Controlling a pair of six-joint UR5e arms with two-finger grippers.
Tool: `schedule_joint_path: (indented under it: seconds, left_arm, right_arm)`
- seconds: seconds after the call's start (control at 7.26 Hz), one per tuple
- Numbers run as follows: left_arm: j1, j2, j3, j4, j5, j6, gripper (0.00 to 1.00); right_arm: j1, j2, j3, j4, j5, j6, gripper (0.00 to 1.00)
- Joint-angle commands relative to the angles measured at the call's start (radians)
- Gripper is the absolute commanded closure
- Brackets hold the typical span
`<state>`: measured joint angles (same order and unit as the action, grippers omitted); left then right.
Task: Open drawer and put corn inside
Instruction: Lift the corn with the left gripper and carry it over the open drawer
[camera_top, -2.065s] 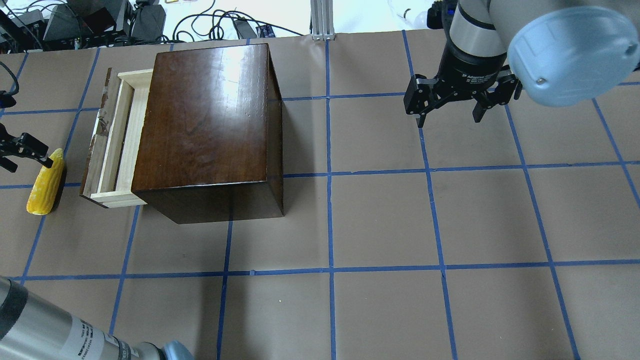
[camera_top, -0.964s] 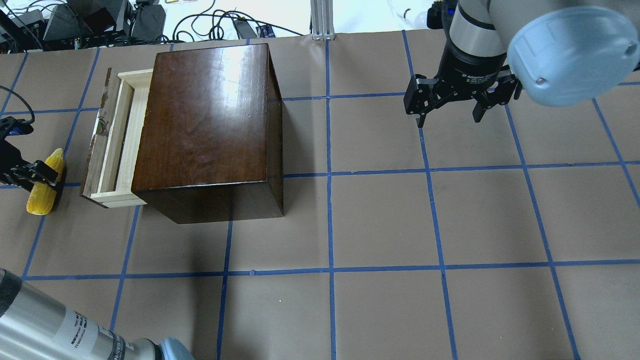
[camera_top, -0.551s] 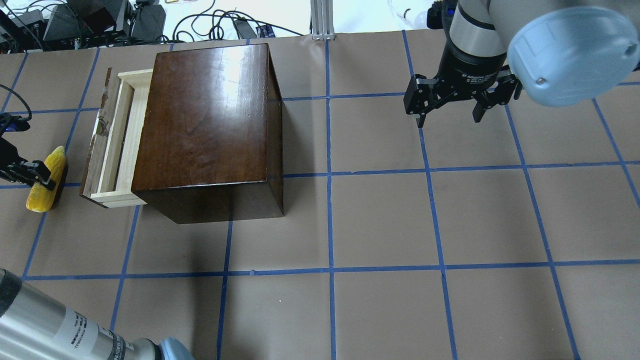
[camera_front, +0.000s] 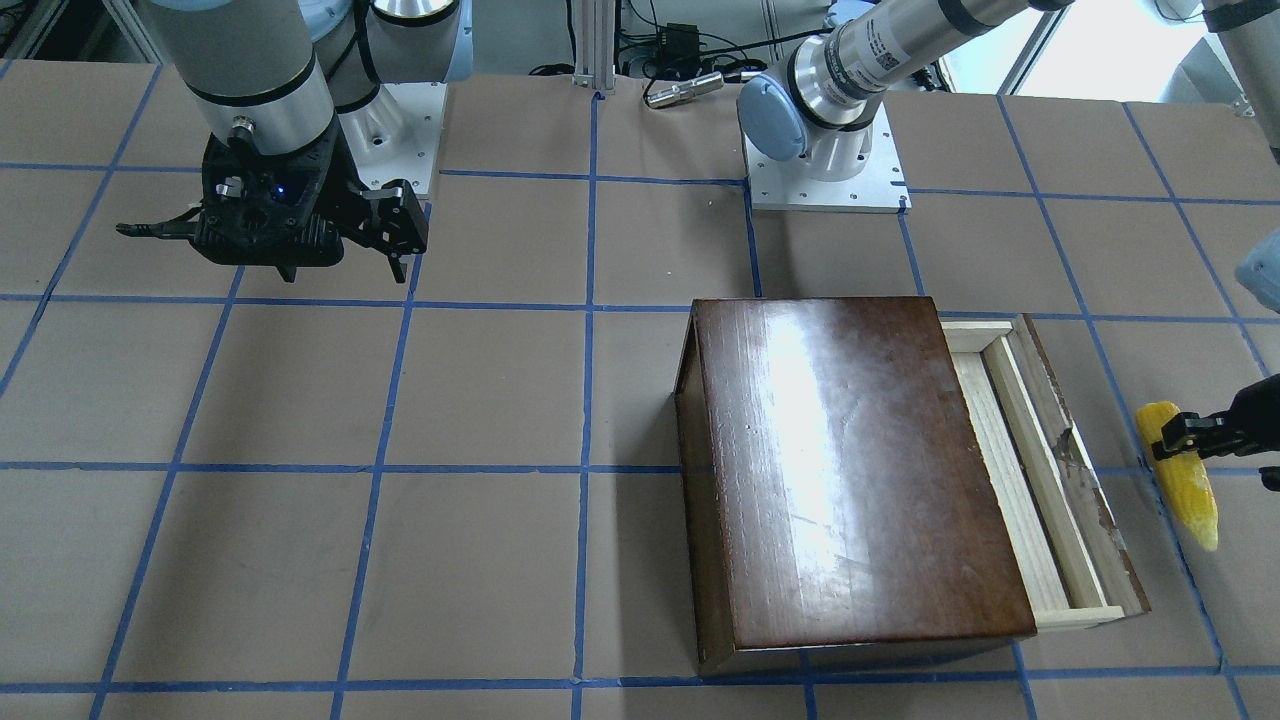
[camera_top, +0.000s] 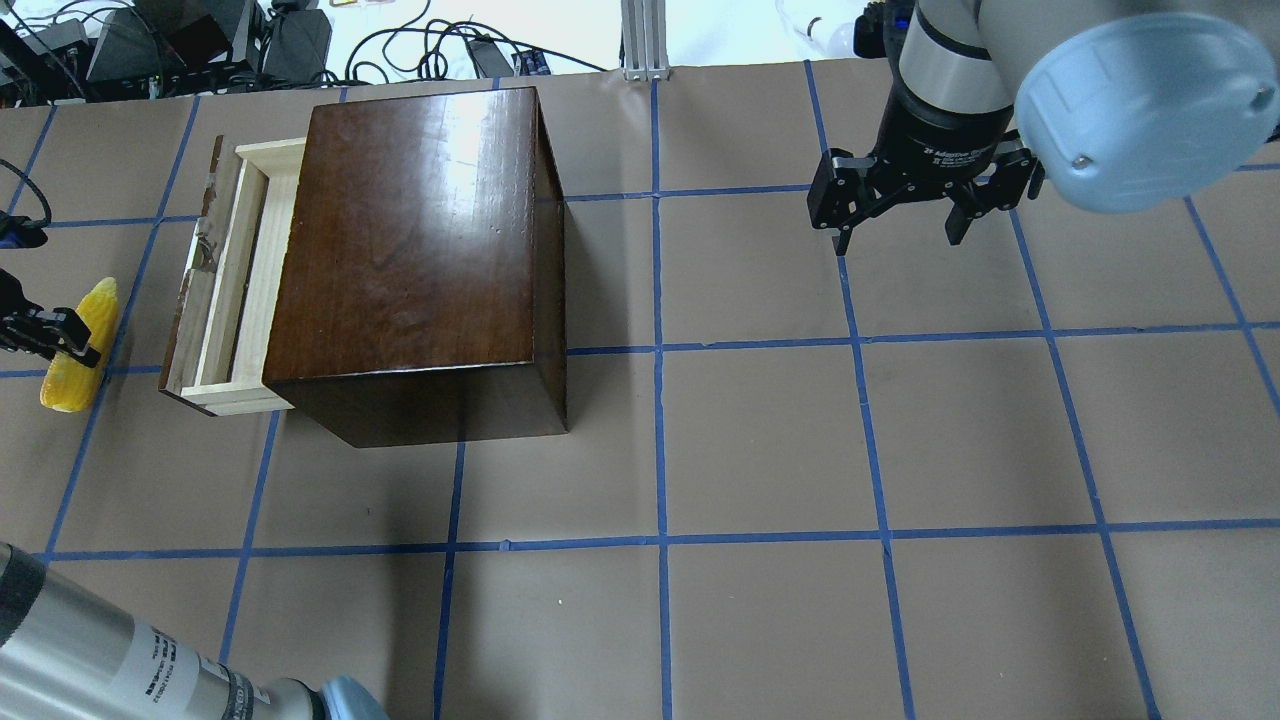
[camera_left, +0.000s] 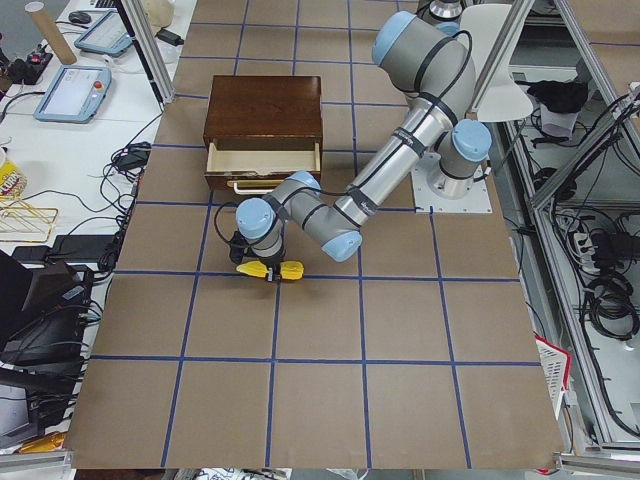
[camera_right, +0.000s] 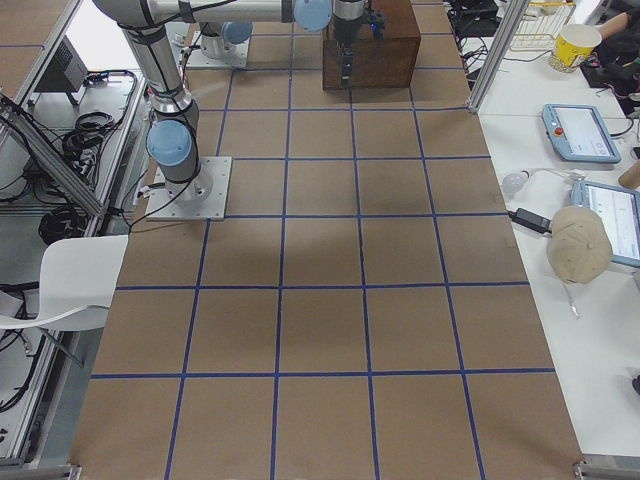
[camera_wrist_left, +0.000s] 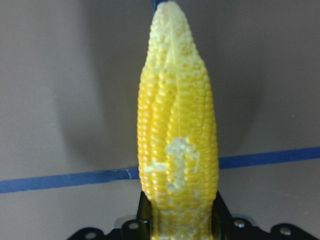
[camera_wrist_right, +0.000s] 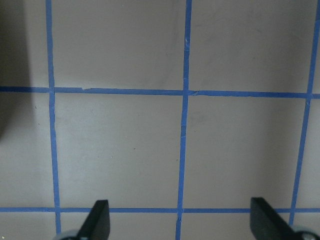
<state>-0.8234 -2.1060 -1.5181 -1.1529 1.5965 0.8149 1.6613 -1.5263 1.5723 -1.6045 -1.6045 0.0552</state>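
Observation:
My left gripper is going to let go of the yellow corn in the pale-wood tray, lengthwise (camera_front: 1029, 499) against the drawer's front panel. The corn is now in front of the open drawer.
The yellow corn (camera_top: 78, 343) is at the table's left edge, held crosswise between the fingers of my left gripper (camera_top: 66, 340), which is shut on it. In the left wrist view the corn (camera_wrist_left: 177, 150) fills the middle, tip pointing away. In the front view my left gripper (camera_front: 1178, 440) clamps the corn (camera_front: 1190, 495) beside the drawer. The drawer (camera_top: 232, 285) is pulled partly out of the dark-brown box (camera_top: 410, 240), its pale-wood tray empty. My right gripper (camera_top: 895, 232) is open and empty at the far right, above bare table (camera_wrist_right: 182, 222).
Brown paper with blue tape grid lines covers the table (camera_top: 760, 450). Cables and equipment (camera_top: 200, 45) lie beyond the far edge. My left arm's forearm (camera_top: 110, 670) crosses the near-left corner. The robot bases (camera_front: 825, 175) stand on the table.
My left gripper came down onto the corn and shut on it. The corn has since shifted a little left and away from its spot on the table. My right arm has not moved.

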Motion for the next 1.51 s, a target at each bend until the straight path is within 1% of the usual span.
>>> schedule_joint_path:
  seconds: [0.0, 0.14, 0.55, 0.83, 1.1, 1.38]
  left_arm:
    - [-0.040, 0.073, 0.039, -0.066, -0.013, -0.019, 1.00]
    - [-0.077, 0.107, 0.070, -0.139, -0.038, -0.042, 1.00]
    - [-0.219, 0.165, 0.182, -0.293, -0.033, -0.191, 1.00]
    - [-0.322, 0.184, 0.185, -0.301, -0.036, -0.320, 1.00]
    - [-0.411, 0.179, 0.185, -0.301, -0.038, -0.474, 1.00]
    - [-0.430, 0.173, 0.171, -0.303, -0.040, -0.507, 1.00]
  right_arm:
    - [0.000, 0.000, 0.000, 0.000, 0.000, 0.000, 0.00]
    - [0.000, 0.000, 0.000, 0.000, 0.000, 0.000, 0.00]
    - [0.000, 0.000, 0.000, 0.000, 0.000, 0.000, 0.00]
    - [0.000, 0.000, 0.000, 0.000, 0.000, 0.000, 0.00]
    - [0.000, 0.000, 0.000, 0.000, 0.000, 0.000, 0.00]
    - [0.000, 0.000, 0.000, 0.000, 0.000, 0.000, 0.00]
